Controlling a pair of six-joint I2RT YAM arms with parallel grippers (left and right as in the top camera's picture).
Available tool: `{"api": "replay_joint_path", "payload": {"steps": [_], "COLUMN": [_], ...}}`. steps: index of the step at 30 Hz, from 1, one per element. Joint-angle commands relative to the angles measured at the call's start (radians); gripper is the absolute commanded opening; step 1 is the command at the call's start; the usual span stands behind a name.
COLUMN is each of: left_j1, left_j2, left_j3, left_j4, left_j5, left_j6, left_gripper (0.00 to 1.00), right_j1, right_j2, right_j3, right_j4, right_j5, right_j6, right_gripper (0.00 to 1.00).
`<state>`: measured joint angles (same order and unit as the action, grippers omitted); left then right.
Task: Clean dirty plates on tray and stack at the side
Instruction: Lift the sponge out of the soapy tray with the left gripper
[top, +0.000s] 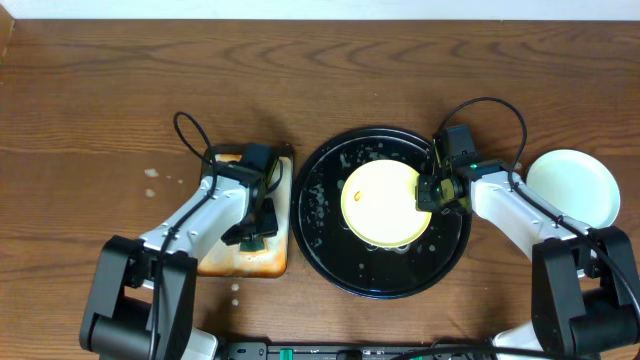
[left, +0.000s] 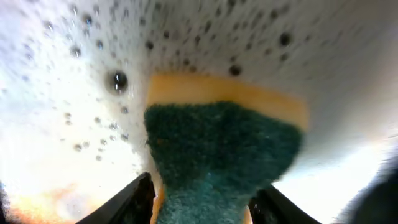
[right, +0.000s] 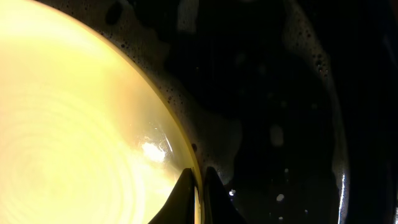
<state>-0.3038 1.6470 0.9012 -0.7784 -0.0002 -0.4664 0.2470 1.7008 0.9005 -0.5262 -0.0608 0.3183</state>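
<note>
The yellow plate shows an orange smear; my left gripper should grip the sponge (top: 252, 243) and wipe the plate before stacking.
The pale yellow plate (top: 380, 200) lies on the black tray (top: 450, 250) with a small orange smear left of its middle. My right gripper (top: 428, 193) is shut on its right rim; in the right wrist view the fingers (right: 200, 180) pinch the yellow plate's (right: 74, 124) edge over the wet tray (right: 273, 93). One pale mint-blue plate (top: 572, 188) sits on the table at the right. The other mint-blue plate does not show. My left gripper (top: 252, 228) holds the green and yellow sponge (left: 224, 143) between its fingers (left: 202, 199).
The small rectangular orange-stained tray (top: 232, 262) lies under my left gripper, left of the black tray. Its foamy white floor (left: 56, 93) fills the left wrist view. Suds and water drops speckle the black tray's left side (top: 318, 205).
</note>
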Motion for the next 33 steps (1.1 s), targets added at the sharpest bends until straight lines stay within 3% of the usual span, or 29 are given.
{"api": "replay_joint_path", "payload": {"steps": [1, 14, 17, 20, 23, 24, 33], "left_j1": [-0.001, -0.001, -0.001, -0.001, -0.001, -0.001, -0.001], "left_j2": [-0.018, -0.006, -0.006, -0.006, -0.006, -0.006, -0.037], "left_j3": [0.033, -0.016, -0.016, -0.016, -0.016, -0.016, 0.115], "left_j4": [0.0, 0.087, 0.095, 0.097, 0.114, 0.119, 0.028], "left_j5": [-0.024, -0.072, -0.071, -0.068, -0.068, -0.068, -0.056], "left_j6": [0.014, 0.043, 0.043, 0.043, 0.045, 0.048, 0.112], "left_gripper": [0.51, 0.49, 0.37, 0.32, 0.19, 0.1, 0.07], "right_j1": [-0.01, -0.01, -0.01, -0.01, -0.01, -0.01, -0.01], "right_j2": [0.042, 0.042, 0.042, 0.042, 0.042, 0.042, 0.042], "right_j3": [-0.018, -0.018, -0.018, -0.018, -0.018, -0.018, -0.018], "right_j4": [-0.005, -0.005, -0.005, -0.005, -0.005, -0.005, -0.004], "right_j5": [0.034, 0.033, 0.033, 0.033, 0.033, 0.033, 0.033], "right_j6": [0.01, 0.01, 0.01, 0.01, 0.01, 0.01, 0.01], "right_gripper": [0.01, 0.01, 0.01, 0.01, 0.01, 0.01, 0.01]}}
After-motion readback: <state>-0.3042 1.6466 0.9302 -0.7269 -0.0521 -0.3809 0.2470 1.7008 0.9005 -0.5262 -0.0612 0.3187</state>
